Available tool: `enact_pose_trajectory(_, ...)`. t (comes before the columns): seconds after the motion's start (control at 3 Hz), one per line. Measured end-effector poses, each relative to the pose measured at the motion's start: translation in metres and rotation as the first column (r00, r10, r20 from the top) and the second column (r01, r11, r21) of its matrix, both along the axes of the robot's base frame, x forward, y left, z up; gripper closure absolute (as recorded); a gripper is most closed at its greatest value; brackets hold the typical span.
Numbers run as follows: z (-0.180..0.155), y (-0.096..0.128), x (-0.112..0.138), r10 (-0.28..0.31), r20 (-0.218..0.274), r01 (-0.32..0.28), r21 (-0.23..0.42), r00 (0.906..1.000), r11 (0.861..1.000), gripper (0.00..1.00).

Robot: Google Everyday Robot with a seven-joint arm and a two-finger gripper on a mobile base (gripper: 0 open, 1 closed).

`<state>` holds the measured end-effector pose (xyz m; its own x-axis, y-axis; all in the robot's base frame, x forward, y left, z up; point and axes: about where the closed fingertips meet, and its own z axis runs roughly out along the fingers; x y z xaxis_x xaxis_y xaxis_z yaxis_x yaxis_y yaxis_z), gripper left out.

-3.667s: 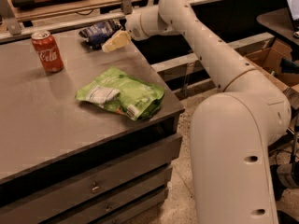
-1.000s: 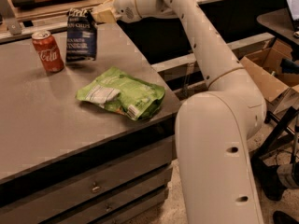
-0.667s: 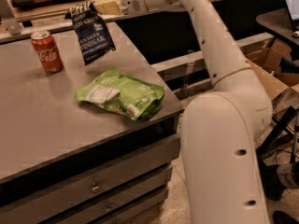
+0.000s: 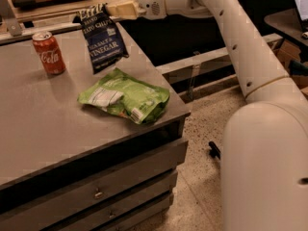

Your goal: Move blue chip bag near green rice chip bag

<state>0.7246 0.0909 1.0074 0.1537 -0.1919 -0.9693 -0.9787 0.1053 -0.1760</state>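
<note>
Next, I let go of the blue chip bag against the green rice chip bag's end [image 4: 88,94] nearest the red soda can. The blue bag now hangs above the grey table.
The blue chip bag [image 4: 103,40] is dark navy with white lettering and hangs by its black-and-white top edge, tilted, in the air above the grey table [image 4: 43,124]. My gripper [image 4: 111,8] is shut on that top edge at the upper middle of the view. The green rice chip bag [image 4: 126,95] lies flat and wrinkly on the table near the right front corner, just below and to the right of the hanging blue bag. The two bags are close but apart.
A red soda can [image 4: 48,53] stands upright on the table left of the blue bag. The table's right edge runs just beside the green bag. Drawers [image 4: 110,189] front the table. My white arm [image 4: 240,42] spans the right side.
The blue bag has been lifted off the table and carried right and forward, from beside the can to above the green bag's far edge. The green bag and can have not moved.
</note>
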Motion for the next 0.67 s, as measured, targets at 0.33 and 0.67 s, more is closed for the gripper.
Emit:
enact_pose_trajectory(0.33, -0.013, -0.002, -0.028, 0.007, -0.048, -0.007, -0.004, 0.9988, 1.0, 1.0)
enact_pose_trajectory(0.67, -0.022, 0.004, -0.064, 0.027, -0.085, -0.028, -0.022, 0.996, 0.999, 1.0)
